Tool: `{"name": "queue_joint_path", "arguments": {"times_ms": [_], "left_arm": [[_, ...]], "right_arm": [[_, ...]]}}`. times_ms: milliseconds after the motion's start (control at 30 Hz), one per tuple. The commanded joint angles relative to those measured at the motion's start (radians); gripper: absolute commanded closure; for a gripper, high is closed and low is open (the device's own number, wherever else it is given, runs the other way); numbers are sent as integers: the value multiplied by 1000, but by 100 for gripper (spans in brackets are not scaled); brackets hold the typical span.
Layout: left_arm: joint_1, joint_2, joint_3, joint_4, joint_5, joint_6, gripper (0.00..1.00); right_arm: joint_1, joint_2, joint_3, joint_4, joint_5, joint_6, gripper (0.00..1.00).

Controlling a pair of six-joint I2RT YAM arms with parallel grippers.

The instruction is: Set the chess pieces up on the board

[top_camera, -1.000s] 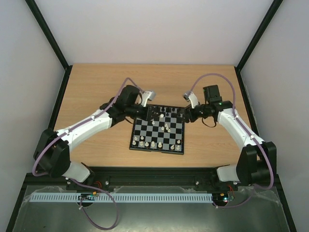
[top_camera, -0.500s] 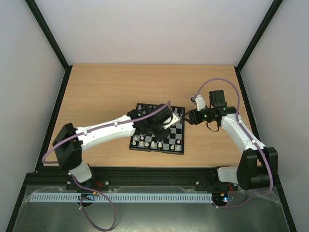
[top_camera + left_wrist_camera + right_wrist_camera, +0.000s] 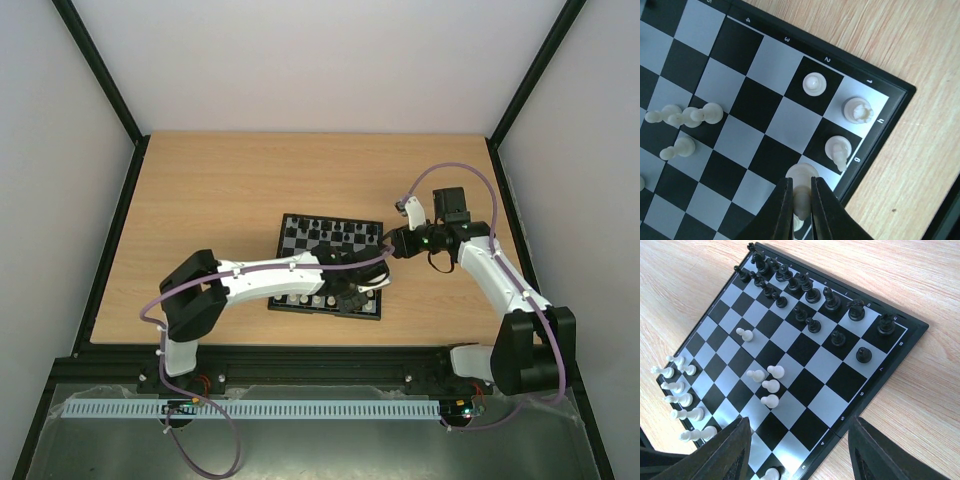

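Observation:
The robot's left gripper should release the cream-white piece on the light edge square (image 3: pixel 344 303) (image 3: pixel 811 182) beside the white knight.
The board (image 3: pixel 277 299) lies mid-table with black pieces (image 3: pixel 330 232) along its far rows and white pieces (image 3: pixel 315 298) along the near edge. My left gripper (image 3: pixel 360 290) is over the board's near right corner. In the left wrist view it (image 3: pixel 800 182) is shut on a cream-white piece (image 3: pixel 801 172), low over the edge squares, beside a white knight (image 3: pixel 838 148), rook (image 3: pixel 857 110) and pawn (image 3: pixel 813 83). My right gripper (image 3: pixel 392 243) is open and empty at the board's right edge (image 3: pixel 920 327). Several loose white pawns (image 3: pixel 767 385) cluster mid-board.
Bare wooden table (image 3: pixel 200 190) surrounds the board. A black frame rail (image 3: pixel 300 355) runs along the near edge, and side rails bound the table left and right. My left arm (image 3: pixel 270 275) lies across the board's near left part.
My left arm swung from the board's far left side across the board to its near right corner. My right gripper drew back slightly to the right edge.

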Motion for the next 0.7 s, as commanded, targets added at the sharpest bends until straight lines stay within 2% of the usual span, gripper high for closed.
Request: {"name": "queue_joint_path", "arguments": {"times_ms": [0, 367, 667], "left_arm": [[-4, 42, 45, -59, -28, 30, 95], [-4, 72, 36, -92, 39, 21, 95], [-2, 63, 0, -62, 41, 4, 92]], "right_arm": [[-3, -20, -9, -13, -13, -9, 46], [-2, -16, -8, -21, -34, -15, 46], [-3, -20, -9, -26, -41, -19, 46]]}}
